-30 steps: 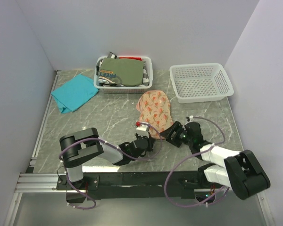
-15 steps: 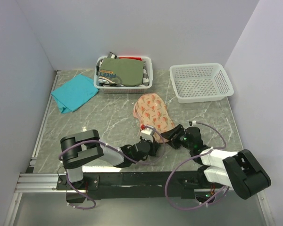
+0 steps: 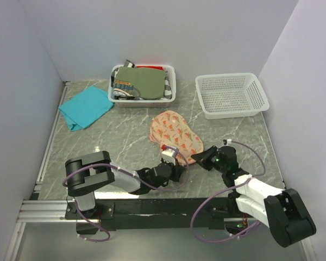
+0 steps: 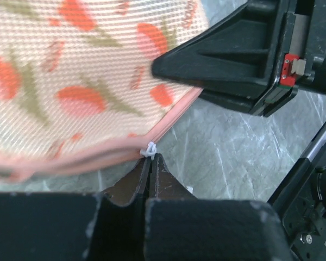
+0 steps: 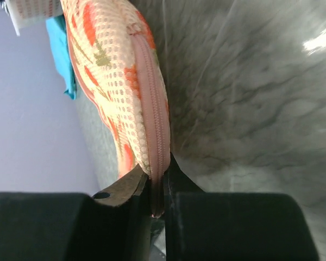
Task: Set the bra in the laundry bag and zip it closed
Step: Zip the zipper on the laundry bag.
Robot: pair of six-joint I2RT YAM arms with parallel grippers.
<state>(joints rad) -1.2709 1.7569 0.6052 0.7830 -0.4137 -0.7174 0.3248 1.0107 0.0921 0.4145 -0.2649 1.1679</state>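
The laundry bag's pink edge bends at the zipper pull, so I will open my right gripper, straighten the bag, and then grip its end [image 3: 199, 148] before I pull the zipper.
The laundry bag [image 3: 175, 132], pinkish mesh with orange-red print, lies flat on the marble table in front of both arms. My left gripper [image 3: 175, 161] is at its near edge, shut on the small white zipper pull [image 4: 148, 149]; the jaws [image 4: 150, 161] are pressed together. My right gripper [image 3: 198, 158] is at the bag's near right end, shut on the zipped pink edge [image 5: 156, 136], which runs down between its jaws [image 5: 157, 187]. The right gripper's black fingers [image 4: 228, 60] show in the left wrist view, over the bag [image 4: 70, 76]. The bra is out of view.
A white basket of folded clothes [image 3: 143, 84] stands at the back centre. A white mesh basket [image 3: 232, 95] stands at the back right. A teal cloth [image 3: 86, 107] lies at the back left. Walls close in the table on three sides.
The right gripper has shut on the bag's near right edge. The bag has swung and shifted left. The left gripper, still shut, has moved right along the near edge.
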